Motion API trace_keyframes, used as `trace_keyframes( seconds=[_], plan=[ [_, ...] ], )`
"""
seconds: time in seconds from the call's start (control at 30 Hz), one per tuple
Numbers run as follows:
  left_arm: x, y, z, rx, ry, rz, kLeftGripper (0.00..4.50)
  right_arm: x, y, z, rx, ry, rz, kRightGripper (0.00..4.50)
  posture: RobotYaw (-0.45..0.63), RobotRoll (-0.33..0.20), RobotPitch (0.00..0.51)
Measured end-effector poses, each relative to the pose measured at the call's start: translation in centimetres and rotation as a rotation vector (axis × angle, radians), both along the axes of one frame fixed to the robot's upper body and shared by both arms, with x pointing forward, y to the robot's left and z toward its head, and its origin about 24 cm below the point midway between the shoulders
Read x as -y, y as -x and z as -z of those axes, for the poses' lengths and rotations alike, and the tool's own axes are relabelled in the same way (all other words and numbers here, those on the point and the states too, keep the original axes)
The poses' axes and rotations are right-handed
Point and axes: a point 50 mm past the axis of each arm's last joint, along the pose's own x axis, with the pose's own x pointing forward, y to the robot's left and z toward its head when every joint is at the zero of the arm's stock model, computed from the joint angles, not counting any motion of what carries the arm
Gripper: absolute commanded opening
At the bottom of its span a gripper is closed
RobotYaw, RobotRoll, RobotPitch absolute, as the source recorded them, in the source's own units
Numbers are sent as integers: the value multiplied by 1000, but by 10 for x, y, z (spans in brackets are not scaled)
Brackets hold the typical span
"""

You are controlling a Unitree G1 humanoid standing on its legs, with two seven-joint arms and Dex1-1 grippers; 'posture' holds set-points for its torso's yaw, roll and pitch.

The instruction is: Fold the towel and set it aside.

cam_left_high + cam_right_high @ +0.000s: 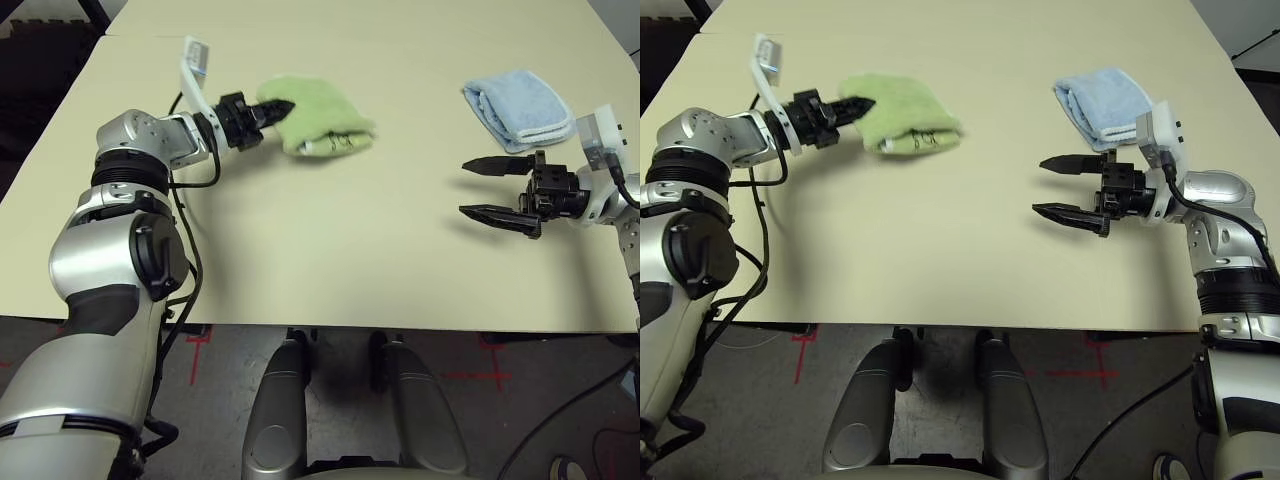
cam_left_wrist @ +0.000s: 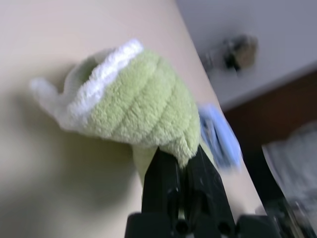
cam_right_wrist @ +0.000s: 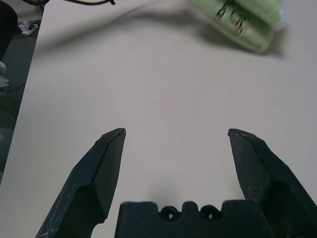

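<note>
My left gripper needs to let go of the green towel on the table (image 1: 212,99) beneath that gripper's own wrist, farther away from the blue towel.
The light green towel (image 1: 322,115) hangs folded from my left gripper, just above the far left part of the table, with a dark embroidered mark on its near edge. My left gripper (image 1: 280,108) is shut on the towel's left edge, and the left wrist view shows green terry cloth (image 2: 143,104) pinched between the black fingers (image 2: 161,186). My right gripper (image 1: 478,187) hovers open over bare table at the right, well apart from the towel, with nothing between its fingertips (image 3: 115,141).
A smaller light blue folded towel (image 1: 518,106) rests at the far right of the beige table (image 1: 330,240), just beyond my right gripper. The table's near edge runs across the lower part of the head views, with grey floor below.
</note>
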Motion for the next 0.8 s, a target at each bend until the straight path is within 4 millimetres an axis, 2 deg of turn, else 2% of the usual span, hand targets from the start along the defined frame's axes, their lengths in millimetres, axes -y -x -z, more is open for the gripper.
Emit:
trace_keyframes(
  seconds=[0.13, 0.33, 0.53, 0.8],
  plan=[
    [-22, -3, -13, 91, 35, -215, 29, 0, -1, -1, 7, -4, 14, 4500, 72, 0, 266],
    [-54, 0, -17, 142, 26, -456, 29, -1, -4, -4, 21, -19, 35, 4500, 89, 0, 267],
    [-74, 3, -1, 136, 50, -605, 29, -4, -8, -4, 21, -39, 36, 4500, 88, 0, 269],
    [-86, 6, 15, 89, 133, -705, 29, -5, -9, -6, 30, -47, 44, 4500, 85, 0, 273]
  ],
)
